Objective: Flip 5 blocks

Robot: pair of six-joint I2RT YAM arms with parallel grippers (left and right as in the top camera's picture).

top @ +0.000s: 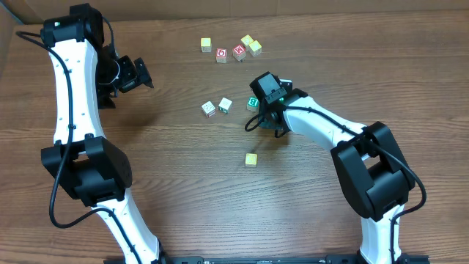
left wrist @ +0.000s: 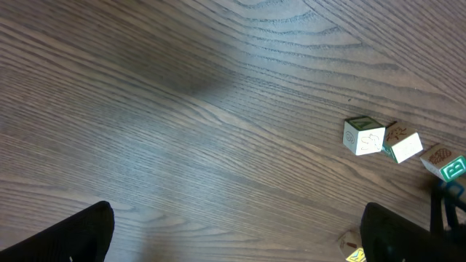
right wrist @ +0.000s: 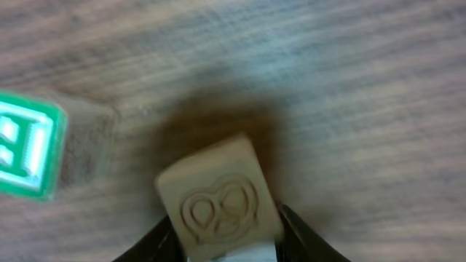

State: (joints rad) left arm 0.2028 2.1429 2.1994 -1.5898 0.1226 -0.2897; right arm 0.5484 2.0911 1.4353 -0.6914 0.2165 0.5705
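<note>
My right gripper is holding the cream block crooked in its fingers, so next I put the block down and grip it square by its sides [right wrist: 173, 198] before I flip it.
My right gripper [right wrist: 226, 225] is shut on a cream block [right wrist: 218, 204] whose embossed pretzel face looks at the camera; a dark finger presses each side. Just left of it lies a green-framed block [right wrist: 25, 145]. From overhead the right gripper [top: 256, 122] covers the held block, with the green block [top: 253, 103] just to its left. Two white blocks [top: 208, 108] [top: 225, 105] lie to its left and a yellow block [top: 251, 159] nearer the front. My left gripper [top: 135, 73] hangs wide open far to the left, nothing between its fingers [left wrist: 80, 236].
At the back of the table sit several more cubes, two with red faces [top: 221, 55] [top: 239, 52] and pale ones [top: 206, 45] [top: 251, 45]. In the left wrist view the two white blocks [left wrist: 364, 136] [left wrist: 402, 145] lie at the right edge.
</note>
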